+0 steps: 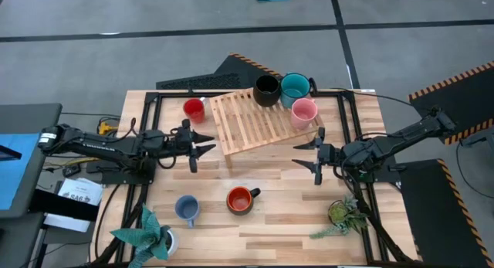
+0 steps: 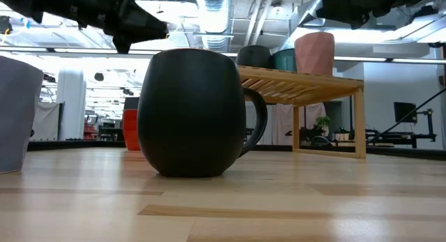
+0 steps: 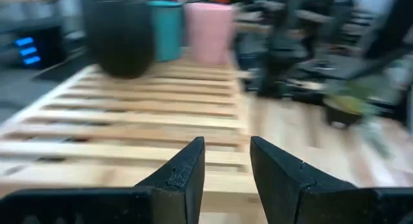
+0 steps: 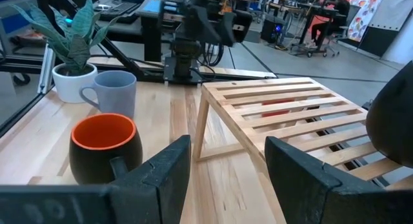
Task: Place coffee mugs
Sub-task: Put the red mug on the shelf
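The robot's left gripper will next go to the red mug beside the rack and close on the near side of the mug's rim (image 1: pixel 196 117).
A slatted wooden rack (image 1: pixel 251 121) stands mid-table. The black mug (image 1: pixel 266 90), the teal mug (image 1: pixel 294 88) and the pink mug (image 1: pixel 303 112) stand upright on its far right part. The red mug (image 1: pixel 194 110) stands on the table left of the rack. The light blue mug (image 1: pixel 186 209) and the orange-red mug (image 1: pixel 241 199), dark outside, stand on the table's near part. My left gripper (image 1: pixel 210 143) hovers open at the rack's left near corner. My right gripper (image 1: pixel 296 154) hovers open at the rack's right near corner. Both hold nothing.
A potted plant (image 1: pixel 150 235) stands at the near left corner and another (image 1: pixel 343 214) near the right edge. The low view is filled by the orange-red mug's dark side (image 2: pixel 191 113), with the light blue mug (image 2: pixel 17 113) at its left. Bare wood lies between the two grippers.
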Tool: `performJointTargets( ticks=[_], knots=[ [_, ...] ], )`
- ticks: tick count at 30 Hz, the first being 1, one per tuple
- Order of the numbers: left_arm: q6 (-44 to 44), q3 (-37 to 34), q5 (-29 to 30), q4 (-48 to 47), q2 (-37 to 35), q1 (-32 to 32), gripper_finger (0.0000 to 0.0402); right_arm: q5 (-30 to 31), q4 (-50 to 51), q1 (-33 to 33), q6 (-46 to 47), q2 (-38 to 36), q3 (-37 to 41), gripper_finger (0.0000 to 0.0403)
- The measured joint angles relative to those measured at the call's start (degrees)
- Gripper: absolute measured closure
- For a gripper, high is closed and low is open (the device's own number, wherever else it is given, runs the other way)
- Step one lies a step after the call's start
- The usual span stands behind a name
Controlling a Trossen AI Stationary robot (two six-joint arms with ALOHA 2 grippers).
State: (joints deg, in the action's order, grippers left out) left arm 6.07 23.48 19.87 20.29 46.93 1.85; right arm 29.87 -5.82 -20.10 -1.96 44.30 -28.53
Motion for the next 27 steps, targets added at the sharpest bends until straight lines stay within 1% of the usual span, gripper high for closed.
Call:
performJointTargets(
  ticks=[2,4,5,7,9,11,13,17,20,22,24,27],
  knots=[
    [1.49,1.66,5.86,-4.49,0.07,-0.07,0.0290,0.00,0.02,0.00,0.00,0.02,0.00,0.0180],
    [3.39,4.29,12.43,-11.74,0.10,-0.83,0.0290,0.00,0.00,0.00,0.00,0.02,0.00,0.0180],
    [4.36,5.89,14.57,-15.82,0.10,-1.81,0.0290,0.02,-0.02,0.00,-0.01,0.02,0.00,0.0180],
    [6.24,9.72,16.16,-25.54,0.10,-5.29,0.0290,0.02,-0.09,0.00,-0.02,0.00,0.00,0.0180],
    [8.45,13.82,15.74,-34.76,0.97,-10.15,0.0290,0.02,-0.09,0.00,0.00,0.00,0.00,0.0180],
    [10.83,17.29,13.20,-42.53,2.41,-15.94,0.0290,0.02,-0.10,0.00,-0.02,0.02,0.00,0.0180],
    [11.56,20.22,9.61,-47.35,4.58,-22.06,0.0290,0.12,-0.13,0.00,-0.04,0.02,-0.02,0.0180],
    [11.18,24.29,0.48,-50.44,10.25,-33.74,0.0290,0.17,-0.13,0.00,-0.04,0.02,-0.02,0.0180],
    [10.95,26.38,-7.33,-50.43,15.50,-40.52,0.0290,0.17,-0.03,0.00,-0.04,0.02,-0.02,0.0180],
    [9.82,27.63,-12.15,-50.43,19.22,-43.70,0.0290,0.15,0.02,0.00,-0.04,0.02,-0.02,0.0180],
    [8.46,28.85,-15.68,-50.37,22.81,-45.61,0.0290,0.15,0.08,0.00,-0.04,0.02,-0.02,0.0180],
    [7.13,30.22,-19.04,-50.31,27.48,-46.42,0.0290,0.15,0.28,0.00,-0.04,0.02,-0.02,0.0180]
  ],
)
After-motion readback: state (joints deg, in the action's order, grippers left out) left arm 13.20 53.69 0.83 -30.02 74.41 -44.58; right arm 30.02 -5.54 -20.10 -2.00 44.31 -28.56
